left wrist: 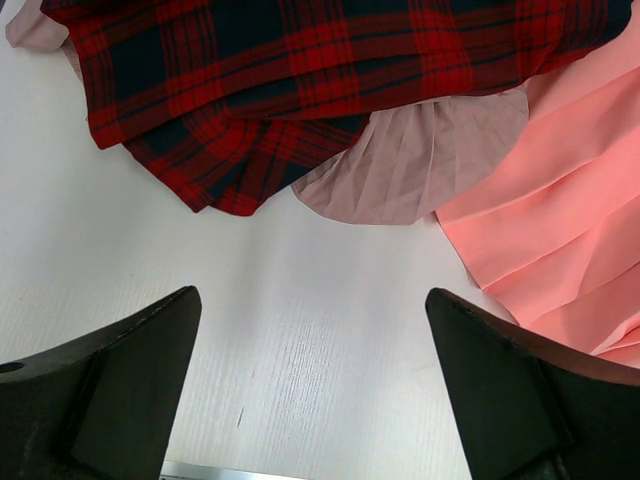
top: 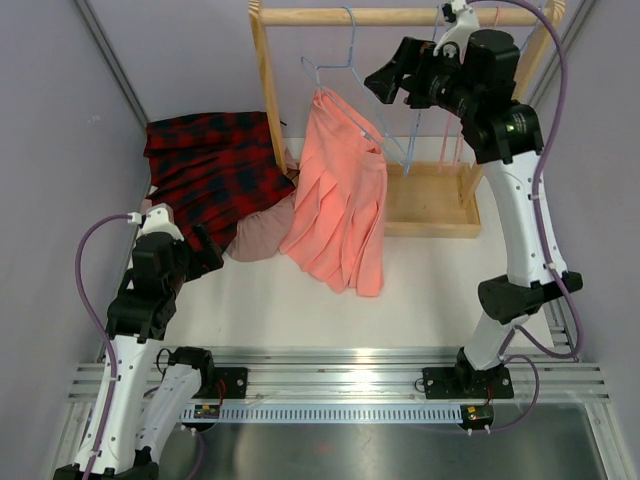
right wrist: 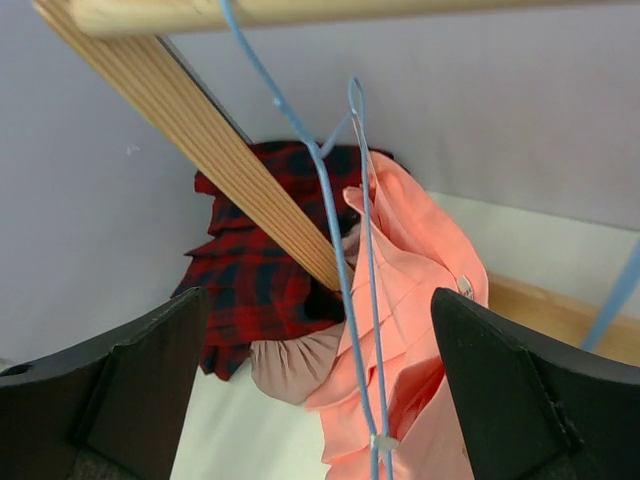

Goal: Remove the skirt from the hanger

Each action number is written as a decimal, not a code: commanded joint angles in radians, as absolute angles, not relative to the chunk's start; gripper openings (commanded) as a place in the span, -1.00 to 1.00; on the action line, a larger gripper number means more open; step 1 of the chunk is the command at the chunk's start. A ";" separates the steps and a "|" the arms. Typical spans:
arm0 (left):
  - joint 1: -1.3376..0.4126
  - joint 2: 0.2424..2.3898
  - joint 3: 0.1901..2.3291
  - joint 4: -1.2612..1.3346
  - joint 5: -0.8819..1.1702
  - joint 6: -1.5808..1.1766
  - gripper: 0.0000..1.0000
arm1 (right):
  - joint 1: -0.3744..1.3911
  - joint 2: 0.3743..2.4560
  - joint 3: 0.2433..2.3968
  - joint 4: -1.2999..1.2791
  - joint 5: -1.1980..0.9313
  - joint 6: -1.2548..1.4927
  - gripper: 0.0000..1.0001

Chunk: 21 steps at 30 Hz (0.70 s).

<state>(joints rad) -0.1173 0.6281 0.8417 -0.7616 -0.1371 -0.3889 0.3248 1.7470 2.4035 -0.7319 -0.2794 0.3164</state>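
Observation:
The robot's right gripper needs to next close on the blue wire hanger's bare sloping arm (top: 368, 93) (right wrist: 341, 265), under the hanger's hook and opposite the end of the hanger that holds the salmon skirt.
A salmon pleated skirt (top: 340, 205) hangs by one corner from a blue wire hanger (top: 350, 75) on the wooden rail (top: 400, 16); its hem lies on the table. In the right wrist view the hanger (right wrist: 350, 290) and skirt (right wrist: 420, 290) show between the fingers. My right gripper (top: 385, 82) is open, raised beside the hanger at the rail. My left gripper (top: 205, 250) is open and empty, low over the table near the skirts; the salmon skirt's hem (left wrist: 560, 230) shows in its view.
A red and black plaid skirt (top: 215, 160) and a dusty pink skirt (top: 262, 235) lie on the table at the left, also in the left wrist view (left wrist: 300, 80). The wooden rack's base tray (top: 435, 205) stands at the back right.

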 commanded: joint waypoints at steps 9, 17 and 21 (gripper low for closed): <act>-0.120 0.617 0.842 -0.723 -0.129 -0.377 0.98 | 0.351 1.864 2.409 -0.704 -0.327 0.314 0.64; -0.120 0.620 0.842 -0.723 -0.127 -0.377 0.97 | 0.359 1.862 2.347 -0.683 -0.321 0.314 -0.37; -0.120 0.620 0.844 -0.723 -0.127 -0.376 0.98 | 0.359 1.861 2.345 -0.681 -0.308 0.318 -1.00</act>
